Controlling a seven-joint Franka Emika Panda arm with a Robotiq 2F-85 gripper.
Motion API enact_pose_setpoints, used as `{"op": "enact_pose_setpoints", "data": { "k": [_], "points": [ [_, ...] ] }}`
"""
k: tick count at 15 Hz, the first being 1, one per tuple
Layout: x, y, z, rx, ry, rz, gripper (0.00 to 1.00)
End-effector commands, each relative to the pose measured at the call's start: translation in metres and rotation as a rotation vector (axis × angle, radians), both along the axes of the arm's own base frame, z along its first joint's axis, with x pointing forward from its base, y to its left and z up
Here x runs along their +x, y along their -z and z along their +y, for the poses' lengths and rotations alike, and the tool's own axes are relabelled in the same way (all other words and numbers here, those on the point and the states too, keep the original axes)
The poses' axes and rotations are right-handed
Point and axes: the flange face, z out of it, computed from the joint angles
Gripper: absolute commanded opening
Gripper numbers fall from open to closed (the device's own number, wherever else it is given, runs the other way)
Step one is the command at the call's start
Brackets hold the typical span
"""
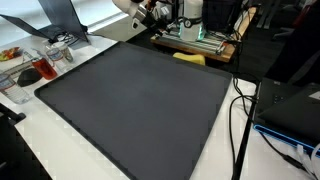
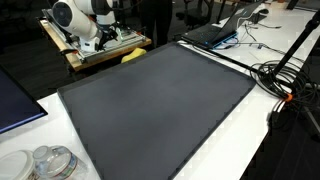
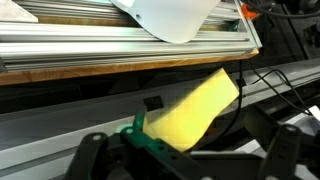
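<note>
The yellow cloth at the dark grey mat's far edge is next, and my gripper should go to it and close on the cloth's middle [image 1: 189,58] [image 3: 194,114].
A yellow cloth [image 1: 188,58] lies at the far edge of a large dark grey mat [image 1: 140,110]. Both also show in an exterior view, the cloth [image 2: 133,56] just beyond the mat [image 2: 160,100]. My gripper [image 1: 150,14] hangs above and behind the cloth, near a wooden platform, and does not touch it. In the wrist view the cloth [image 3: 195,108] lies between my two dark fingers, which stand wide apart; the gripper [image 3: 190,142] is open and empty. A green part [image 3: 138,133] sits by the left finger.
A wooden platform with an aluminium-framed machine [image 1: 195,35] stands behind the mat; it also shows in the wrist view [image 3: 120,45]. Black cables [image 1: 240,110] and a black box [image 1: 290,105] lie at one side. A laptop [image 2: 215,32] and clear containers surround the mat.
</note>
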Motion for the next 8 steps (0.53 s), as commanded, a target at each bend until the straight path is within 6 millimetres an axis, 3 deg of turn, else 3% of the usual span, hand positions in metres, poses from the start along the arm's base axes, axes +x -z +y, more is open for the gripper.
{"op": "enact_pose_setpoints", "data": {
  "k": [1, 3, 4, 8],
  "points": [
    [-0.028, 0.007, 0.020, 0.083, -0.035, -0.063, 1.00],
    [-0.046, 0.010, 0.033, 0.125, -0.072, -0.132, 1.00],
    [-0.021, 0.012, 0.016, 0.124, -0.084, -0.179, 1.00],
    [0.009, 0.008, 0.016, 0.033, -0.096, -0.355, 1.00]
  ]
}}
